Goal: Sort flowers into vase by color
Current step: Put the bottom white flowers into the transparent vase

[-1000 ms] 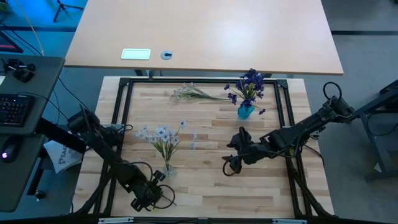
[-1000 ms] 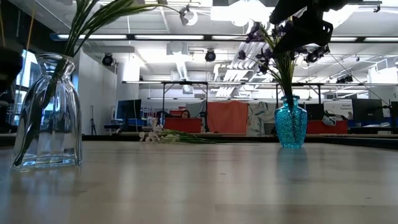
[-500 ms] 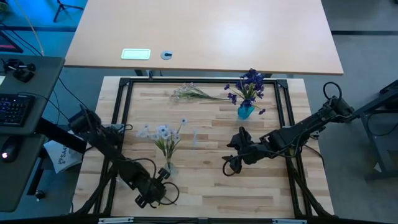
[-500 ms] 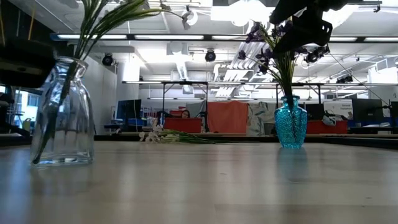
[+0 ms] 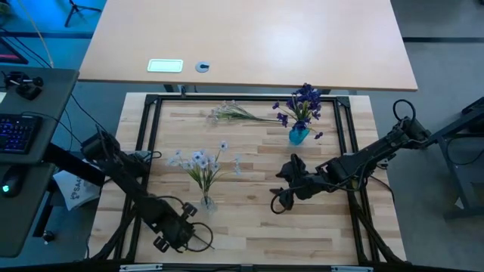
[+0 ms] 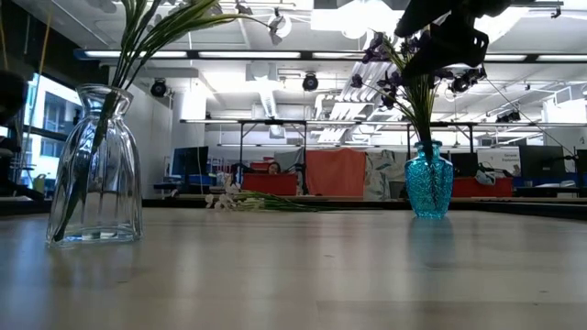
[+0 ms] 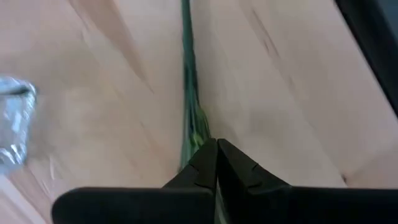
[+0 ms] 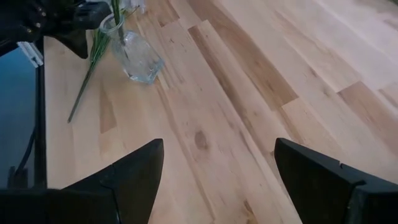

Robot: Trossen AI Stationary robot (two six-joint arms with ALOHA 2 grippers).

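I need to open my left gripper's shut fingers, since the green stem runs beside them, and close them around the whole stem (image 7: pixel 188 154) before I lift the flowers.
A clear glass vase (image 5: pixel 206 202) (image 6: pixel 94 165) stands near the left front and holds pale white-bluish sprigs (image 5: pixel 200 159). A small blue vase (image 5: pixel 298 136) (image 6: pixel 428 181) near the far right holds dark purple sprigs (image 5: pixel 305 101). More pale sprigs (image 5: pixel 234 113) lie flat by the far edge. My left gripper (image 5: pixel 175 236) (image 7: pixel 216 148) sits low, near-left of the clear vase, shut on a green stem (image 7: pixel 188 74). My right gripper (image 5: pixel 283 199) (image 8: pixel 219 149) hangs open over the table's right middle, touching nothing. My left gripper pinches a thin green stem (image 7: pixel 196 134) between its two shut fingertips. The stem runs straight on ahead of the fingers, low along the tabletop beside the clear vase (image 7: pixel 12 124). Its free end (image 8: pixel 70 118) shows in the right wrist view; its bloom end is hidden.
A black frame (image 5: pixel 151 143) borders the wooden work surface on all sides. A larger bare tabletop (image 5: pixel 249 38) lies beyond the far edge. Bare wood stretches between the two vases. A keyboard (image 5: pixel 19 132) sits off the left edge.
The clear vase has slid a little toward the table's right, and its pale blooms have swung rightward with it. My left gripper, shut throughout, has shifted slightly toward the left edge. The right arm has kept still.
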